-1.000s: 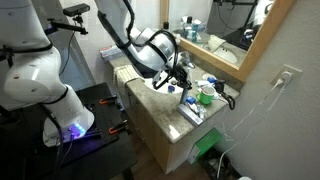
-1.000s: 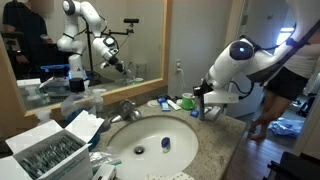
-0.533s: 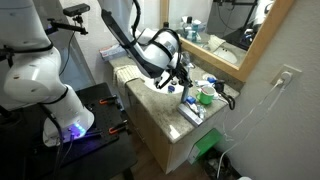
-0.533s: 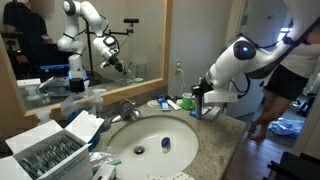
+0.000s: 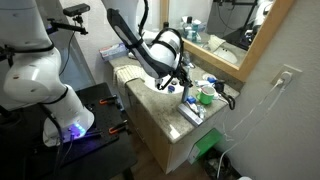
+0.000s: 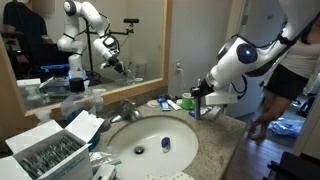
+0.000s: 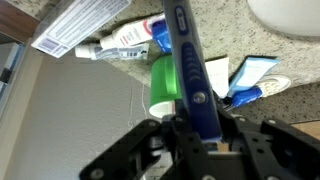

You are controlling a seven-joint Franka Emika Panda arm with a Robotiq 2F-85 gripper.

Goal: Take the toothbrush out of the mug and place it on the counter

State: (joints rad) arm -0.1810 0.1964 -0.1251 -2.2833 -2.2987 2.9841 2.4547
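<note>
The toothbrush, now hanging in front of the green mug, will go down from my gripper on the speckled counter point(image 5: 186, 95) point(image 7: 203, 62) between the green mug and the white sink basin.
In the wrist view my gripper point(image 7: 197, 122) is shut on the blue handle of the toothbrush point(image 7: 187, 55), which runs up the frame. The bright green mug point(image 7: 166, 82) lies behind the handle, partly covered by it. In both exterior views the gripper point(image 5: 181, 80) point(image 6: 199, 100) hangs over the beige speckled counter point(image 5: 168, 108) point(image 6: 222, 135) between the sink and the wall. The green mug point(image 5: 205, 97) point(image 6: 187, 103) stands just beside the gripper. The toothbrush is plain to see in the exterior views, its handle pointing down from the gripper.
A round white sink basin point(image 6: 150, 140) point(image 7: 288, 16) is set in the counter. A toothpaste tube point(image 7: 120, 42) and a flat blue-and-white box point(image 7: 248, 78) lie near the mug. A faucet point(image 6: 127, 110), a white box of items point(image 6: 48, 155) and a mirror point(image 6: 80, 40) line the counter.
The arm has shifted slightly, its elbow rising a little; the gripper stays by the mug, still shut on the toothbrush.
</note>
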